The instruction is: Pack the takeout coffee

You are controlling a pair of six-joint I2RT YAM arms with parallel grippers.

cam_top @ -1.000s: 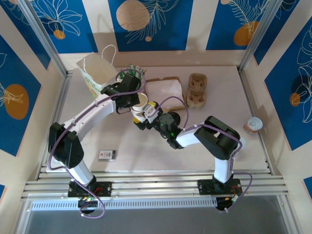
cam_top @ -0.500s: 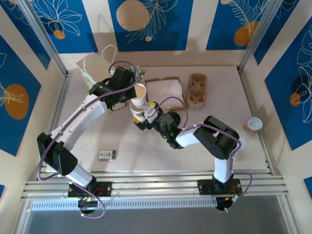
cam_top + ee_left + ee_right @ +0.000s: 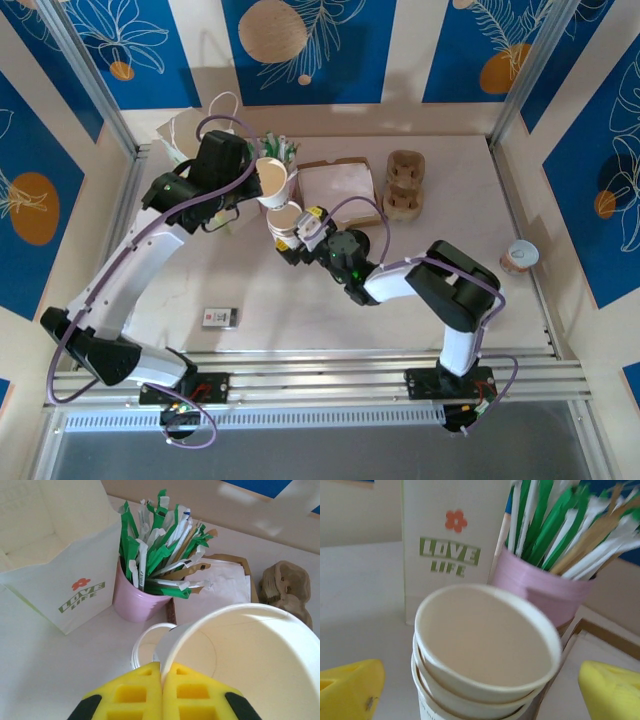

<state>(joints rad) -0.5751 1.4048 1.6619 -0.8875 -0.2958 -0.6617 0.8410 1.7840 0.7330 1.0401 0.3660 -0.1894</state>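
The lidless cream paper cup, now tilted above the cup stack, will be let go by my left gripper on the bare table (image 3: 323, 301) between the brown box and the front metal rail.
My left gripper (image 3: 258, 182) (image 3: 161, 669) is shut on the rim of a lidless cream paper cup (image 3: 271, 179) (image 3: 245, 650), one finger inside and one outside. The cup hangs tilted above the table. Just below it stands the stack of lidless cream cups (image 3: 286, 224) (image 3: 144, 642) (image 3: 485, 645). My right gripper (image 3: 300, 236) (image 3: 480, 687) is open, and its yellow fingers (image 3: 350, 685) stand wide on either side of the stack without touching it. The takeout coffee is out of view.
A white "LOVE LIFE" paper bag (image 3: 185, 140) (image 3: 55, 570) (image 3: 450, 545) stands open at the back left. Beside it is a pink cup of green-white sticks (image 3: 278, 150) (image 3: 137, 597) (image 3: 540, 582). Further right are a brown box (image 3: 340, 188) and a pulp cup carrier (image 3: 404, 185). A patterned cup (image 3: 519, 257) sits far right, a small card (image 3: 219, 318) near front.
The left arm has lifted the top cup off the stack and carried it back and left, toward the pink cup and bag. The right gripper has stayed open around the stack.
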